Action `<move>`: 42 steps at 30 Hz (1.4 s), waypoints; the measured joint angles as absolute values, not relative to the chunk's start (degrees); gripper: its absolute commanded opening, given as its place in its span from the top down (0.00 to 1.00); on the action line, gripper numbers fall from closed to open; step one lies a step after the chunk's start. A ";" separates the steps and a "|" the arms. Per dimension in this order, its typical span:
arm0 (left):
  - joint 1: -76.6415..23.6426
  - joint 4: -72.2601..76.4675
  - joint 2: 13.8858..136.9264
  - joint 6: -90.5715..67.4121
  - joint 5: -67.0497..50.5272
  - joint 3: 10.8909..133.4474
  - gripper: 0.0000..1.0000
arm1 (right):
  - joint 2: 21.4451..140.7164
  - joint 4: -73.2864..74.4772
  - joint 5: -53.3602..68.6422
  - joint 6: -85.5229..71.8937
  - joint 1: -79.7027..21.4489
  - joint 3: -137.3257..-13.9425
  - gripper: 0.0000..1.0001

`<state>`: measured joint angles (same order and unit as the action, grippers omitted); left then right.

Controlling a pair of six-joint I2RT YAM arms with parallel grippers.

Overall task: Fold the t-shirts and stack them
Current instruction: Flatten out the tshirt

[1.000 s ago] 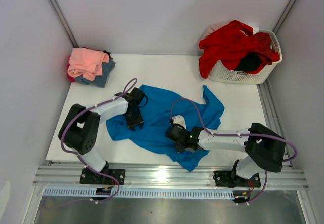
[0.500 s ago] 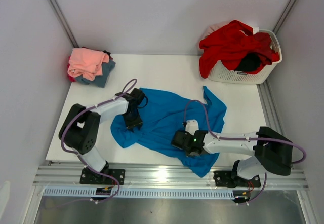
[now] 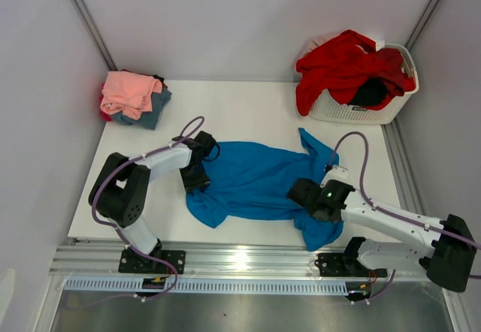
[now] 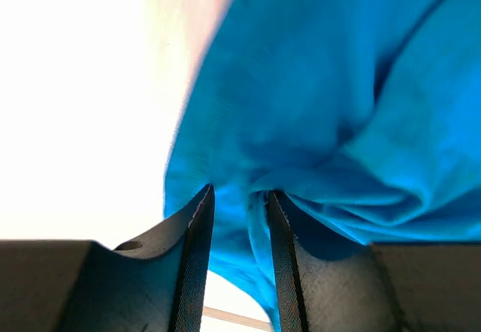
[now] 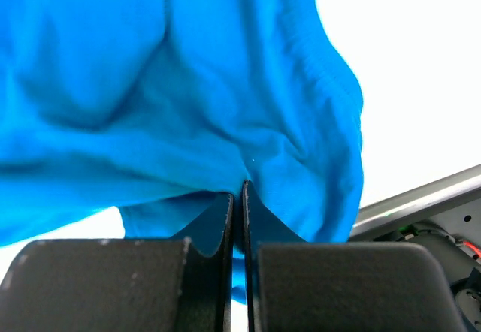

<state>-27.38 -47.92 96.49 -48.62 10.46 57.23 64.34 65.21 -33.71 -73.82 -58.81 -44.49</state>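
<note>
A bunched fold at my left gripper skews the blue t-shirt's edge, so it should pull the t-shirt's near corner (image 3: 213,221) out flat.
A bright blue t-shirt (image 3: 255,182) lies stretched across the table's middle between both grippers. My left gripper (image 3: 197,178) is at its left end; in the left wrist view a bunched fold of the blue t-shirt (image 4: 316,107) lies between the jaws of the left gripper (image 4: 239,197), which is open. My right gripper (image 3: 301,194) is at the shirt's right part. In the right wrist view the right gripper (image 5: 242,189) is shut tight on a pinch of the blue t-shirt (image 5: 188,84). Folded tees, salmon pink (image 3: 129,92) on top, are stacked at the back left.
A white slatted basket (image 3: 361,112) stands at the back right with a red tee (image 3: 342,65) and a black one (image 3: 370,92) spilling out of it. Slate blue cloth (image 3: 154,108) shows under the pink tee. The metal rail (image 3: 248,261) runs along the near edge.
My right gripper has shut on the blue t-shirt and moved right, dragging the cloth out into a long flat band. The left gripper has stayed almost where it was.
</note>
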 measured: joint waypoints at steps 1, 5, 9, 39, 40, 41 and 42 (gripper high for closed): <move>-27.29 -48.05 96.47 -48.66 10.66 57.23 0.62 | 63.31 65.21 -33.80 -73.43 -56.53 -44.49 1.00; -26.70 -48.84 95.77 -49.60 11.46 57.04 0.63 | 60.53 65.30 -34.44 -71.92 -49.93 -45.47 1.00; -24.75 -49.52 92.68 -50.57 12.60 55.79 0.63 | 59.02 64.69 -34.87 -68.60 -44.56 -47.37 1.00; -52.42 -37.89 79.92 -46.85 4.60 46.15 0.58 | 62.72 60.86 -33.19 -59.90 -42.78 -47.62 1.00; -54.26 -37.21 79.26 -46.35 4.89 46.00 0.58 | 62.87 60.73 -33.01 -59.88 -43.03 -47.62 1.00; -56.16 -36.32 78.54 -45.87 5.45 45.74 0.58 | 63.16 60.53 -32.91 -59.88 -43.40 -47.62 1.00; -58.00 -35.64 77.97 -45.43 5.87 45.60 0.58 | 63.44 60.42 -32.86 -59.88 -43.75 -47.62 1.00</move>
